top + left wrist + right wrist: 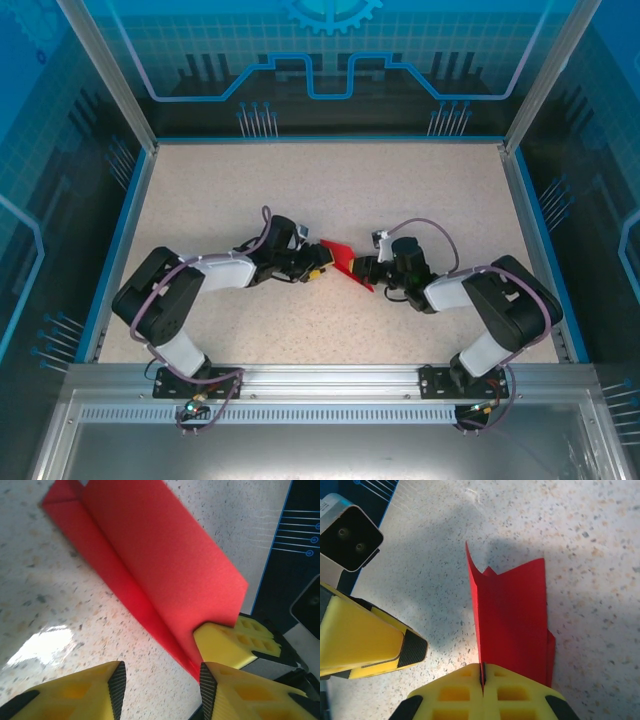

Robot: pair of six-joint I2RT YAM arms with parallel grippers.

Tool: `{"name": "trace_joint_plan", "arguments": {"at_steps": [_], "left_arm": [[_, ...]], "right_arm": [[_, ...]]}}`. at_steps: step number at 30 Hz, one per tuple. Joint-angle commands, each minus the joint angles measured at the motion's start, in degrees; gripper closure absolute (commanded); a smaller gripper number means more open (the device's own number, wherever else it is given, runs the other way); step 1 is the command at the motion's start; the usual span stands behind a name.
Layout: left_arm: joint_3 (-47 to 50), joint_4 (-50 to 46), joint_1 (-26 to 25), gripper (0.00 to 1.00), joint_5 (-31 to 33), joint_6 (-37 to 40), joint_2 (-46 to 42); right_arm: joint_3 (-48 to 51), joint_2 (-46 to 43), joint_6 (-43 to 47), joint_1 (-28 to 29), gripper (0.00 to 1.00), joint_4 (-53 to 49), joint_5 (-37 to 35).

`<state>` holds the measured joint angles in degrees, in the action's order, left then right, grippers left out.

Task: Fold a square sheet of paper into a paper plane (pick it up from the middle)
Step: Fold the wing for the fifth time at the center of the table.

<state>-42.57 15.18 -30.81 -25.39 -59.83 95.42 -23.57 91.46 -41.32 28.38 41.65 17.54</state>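
The upright flap is pinched by my right gripper partway along the strip, so my left gripper should hold the flap while my right gripper takes its lower end (369, 287).
The red sheet of paper (343, 260) lies mid-table, folded lengthwise into a narrow strip. One flap (165, 560) stands up from the crease and a lower layer lies flat on the table. My right gripper (482, 672) is shut on the near end of the upright flap (512, 615). My left gripper (160, 680) is open low over the table, bare tabletop between its pads. The paper's lower corner lies just ahead of its right fingertip (207, 680). The two grippers (318, 272) (362, 268) face each other across the paper.
The speckled table (330, 190) is bordered by a blue rim and dark walls with printed blue patterns. The right gripper's yellow fingers (235, 642) sit close beside my left gripper's right finger. A left finger (370, 640) and the left wrist camera (347, 537) stand left of the paper.
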Motion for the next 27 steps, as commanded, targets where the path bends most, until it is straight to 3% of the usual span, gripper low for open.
{"name": "trace_joint_plan", "arguments": {"at_steps": [1, 14, 27], "left_arm": [[-2.6, 2.6, -0.7, 0.55, -1.7, 1.5, 2.0], [-6.3, 4.9, -2.6, 0.61, -2.6, 2.6, 7.6], [-8.4, 5.6, -3.3, 0.66, -4.2, 4.2, 10.9]], "right_arm": [[-0.7, 1.6, -5.1, -1.8, 0.98, -2.1, 5.5], [-0.9, 5.2, -7.7, -4.5, 0.94, -3.2, 9.7], [-0.9, 5.8, -5.8, -4.9, 0.83, -6.9, 8.0]]}}
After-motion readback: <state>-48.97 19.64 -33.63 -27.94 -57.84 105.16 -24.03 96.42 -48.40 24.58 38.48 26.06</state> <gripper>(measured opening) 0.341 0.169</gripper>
